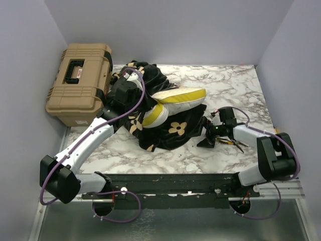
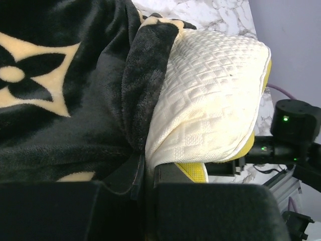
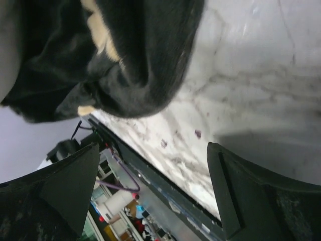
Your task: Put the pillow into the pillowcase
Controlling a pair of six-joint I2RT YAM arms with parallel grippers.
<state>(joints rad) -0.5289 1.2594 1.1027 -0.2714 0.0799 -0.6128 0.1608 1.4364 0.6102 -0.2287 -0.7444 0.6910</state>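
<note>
My right gripper needs to next move over to the black pillowcase's edge [image 1: 202, 109] beside the end of the pillow that sticks out, and then close on it there.
The black pillowcase [image 1: 165, 133] with tan flower motifs lies bunched in the middle of the marble table. The cream-white pillow [image 1: 180, 95] with a yellow edge band is partly inside it, its right end sticking out. My left gripper [image 1: 135, 100] is at the pillowcase's upper left. In the left wrist view it [image 2: 145, 173] is shut on the pillowcase's [image 2: 75, 100] black hem, right beside the pillow [image 2: 210, 100]. My right gripper [image 1: 208, 136] is open and empty, low over the table at the pillowcase's right edge. In the right wrist view [image 3: 153, 170] the pillowcase [image 3: 125, 60] lies beyond its fingertips.
A tan hard toolbox [image 1: 80, 83] stands at the back left, close to my left arm. Purple-grey walls close in the left, back and right sides. A black rail [image 1: 175, 183] runs along the near table edge. The right arm [image 2: 296, 125] shows in the left wrist view.
</note>
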